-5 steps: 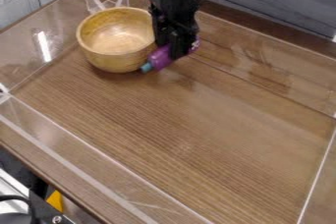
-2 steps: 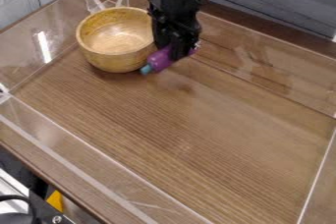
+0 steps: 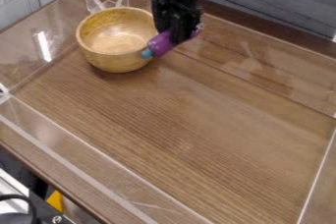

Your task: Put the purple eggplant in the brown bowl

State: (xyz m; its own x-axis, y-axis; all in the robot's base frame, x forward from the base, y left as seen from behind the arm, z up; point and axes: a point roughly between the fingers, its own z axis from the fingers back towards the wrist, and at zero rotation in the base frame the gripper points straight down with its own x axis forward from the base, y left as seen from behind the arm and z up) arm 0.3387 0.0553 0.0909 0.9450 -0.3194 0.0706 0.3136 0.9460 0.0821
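Observation:
Next, I let go of the purple eggplant with my gripper on the bottom of the brown bowl (image 3: 116,42), close to its middle.
The purple eggplant (image 3: 165,43) hangs tilted above the table, its blue-teal stem tip pointing down-left toward the bowl's right rim. My black gripper (image 3: 176,29) points straight down and is shut on the eggplant's upper end. The brown bowl (image 3: 116,38) is a round light wooden bowl at the back left, just left of the gripper, with nothing inside it. The eggplant's stem end sits beside the bowl's outer right edge, off the table.
A wooden tabletop (image 3: 197,130) spreads toward the front, fenced by low clear plastic walls (image 3: 79,174). A pale plank wall stands behind the arm. Some dark gear shows at the bottom left corner.
The gripper has risen with the eggplant, lifting it off the tabletop and slightly toward the back. The bowl has not moved.

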